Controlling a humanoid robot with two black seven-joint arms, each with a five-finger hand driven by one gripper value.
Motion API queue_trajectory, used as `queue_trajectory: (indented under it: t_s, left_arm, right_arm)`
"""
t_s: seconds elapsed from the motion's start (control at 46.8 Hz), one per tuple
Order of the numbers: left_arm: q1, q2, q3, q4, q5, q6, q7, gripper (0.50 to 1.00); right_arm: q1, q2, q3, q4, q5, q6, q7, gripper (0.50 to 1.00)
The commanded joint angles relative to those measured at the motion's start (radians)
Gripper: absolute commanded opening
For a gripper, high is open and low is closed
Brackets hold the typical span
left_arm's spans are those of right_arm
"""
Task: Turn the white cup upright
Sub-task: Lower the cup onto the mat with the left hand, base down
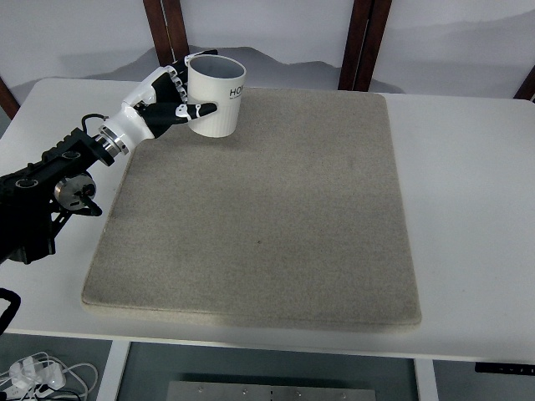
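My left gripper should set the white cup, now at the mat's far corner, down upright and release it on the grey mat (226, 178), a little toward the black arm from the middle of the mat.
A white cup (216, 94) with dark lettering is held upright, mouth up, at the far left area of the grey mat (267, 209). My left hand (177, 93) wraps the cup's left side. Its thumb lies across the front and its fingers curl round the back. The black left arm comes in from the left edge. Whether the cup's base rests on the mat or hangs above it is unclear.
The mat lies on a white table (468, 184). Dark wooden legs (364, 42) rise behind the table's far edge. White cables and a plug (38, 374) lie on the floor at the bottom left.
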Motion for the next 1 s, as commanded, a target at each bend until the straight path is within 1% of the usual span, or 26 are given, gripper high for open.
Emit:
queue_trajectory:
  t_s: [0.0,0.235,0.427,0.512,0.705,0.854,0.982]
  left_arm:
    - [0.005,-0.021,0.0,0.03,0.0,0.0,0.0,0.501]
    - [0.022,-0.033,0.002,0.044,0.0,0.001,0.0,0.501]
    - [0.022,-0.07,0.005,0.104,0.011,0.003,0.0,0.5]
    - [0.022,-0.075,0.01,0.107,0.014,0.006,0.0,0.5]
    - [0.022,-0.078,0.091,0.107,0.014,0.018,0.0,0.5]
    - [0.022,-0.09,0.103,0.122,0.016,0.021,0.0,0.5]
    - [0.022,-0.102,0.14,0.127,0.019,0.047,0.0,0.501]
  right_arm:
    - [0.0,0.0,0.0,0.0,0.0,0.0,0.0,0.952]
    - [0.0,0.0,0.0,0.0,0.0,0.0,0.0,0.952]
    - [0.0,0.0,0.0,0.0,0.0,0.0,0.0,0.952]
    - [0.0,0.0,0.0,0.0,0.0,0.0,0.0,0.952]
    - [0.0,0.0,0.0,0.0,0.0,0.0,0.0,0.952]
    - [0.0,0.0,0.0,0.0,0.0,0.0,0.0,0.952]
    - [0.0,0.0,0.0,0.0,0.0,0.0,0.0,0.952]
